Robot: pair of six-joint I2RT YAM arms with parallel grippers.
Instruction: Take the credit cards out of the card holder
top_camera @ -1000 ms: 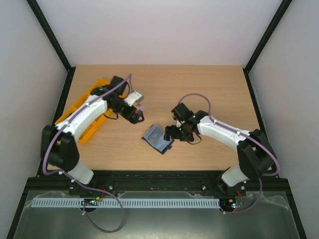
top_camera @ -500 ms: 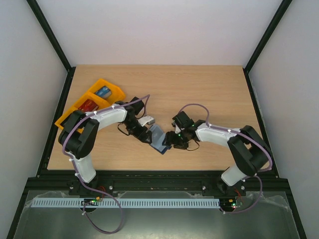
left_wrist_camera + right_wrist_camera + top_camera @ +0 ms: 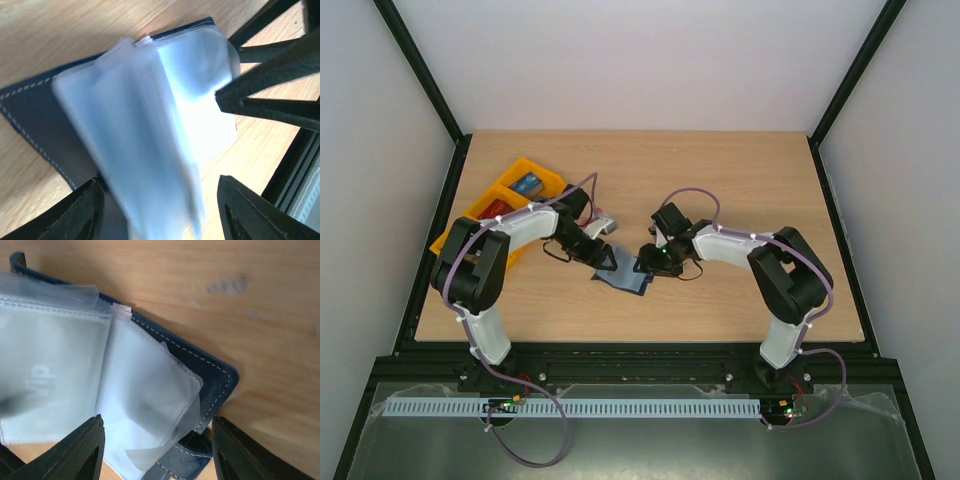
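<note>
A loose, empty sleeve beside the VIP card is under my right gripper, so next I move the gripper across and pinch the edge of the VIP card's sleeve [image 3: 103, 362].
The card holder [image 3: 626, 277] lies open on the table, navy blue with clear plastic sleeves fanned up. In the right wrist view the card holder [image 3: 212, 375] shows a pale card lettered "VIP" [image 3: 40, 379] inside a sleeve. The white card with the red mark lies on the table just behind my left gripper. My left gripper [image 3: 607, 259] is open at the holder's left side; in its wrist view the left gripper [image 3: 160, 215] straddles the blurred sleeves [image 3: 150, 130]. My right gripper [image 3: 646, 262] is open at the holder's right side; in its wrist view the right gripper [image 3: 157, 452] hangs over a loose sleeve.
An orange three-compartment tray [image 3: 470, 222] stands at the table's left, holding a blue item [image 3: 528, 185] and a red item. The black frame rail runs along the near edge. The right gripper's fingers [image 3: 270, 75] show at the upper right of the left wrist view.
My left arm came down to the card holder. My right gripper moved left onto the holder. The holder shifted slightly left and its sleeves stand fanned.
</note>
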